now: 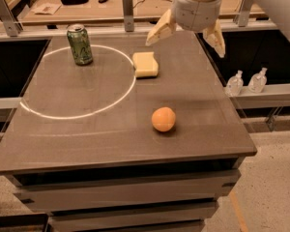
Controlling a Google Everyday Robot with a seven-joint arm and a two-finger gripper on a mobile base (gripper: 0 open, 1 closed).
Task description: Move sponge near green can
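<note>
Next, I grip the far end (145, 58) of the pale yellow sponge, toward the cluttered bench.
The pale yellow sponge (146, 64) lies flat on the dark table (87, 139), on the right edge of a white circle marking. The green can (80, 44) stands upright at the back left, inside the circle, well apart from the sponge. My gripper (186, 36) hangs in the air above the table's back right, a little right of and above the sponge. Its two cream fingers are spread wide and hold nothing.
An orange ball (163, 119) sits on the table right of centre, nearer the front. Two small clear bottles (246, 82) stand on a rail to the right. A cluttered bench (87, 1) runs behind the table.
</note>
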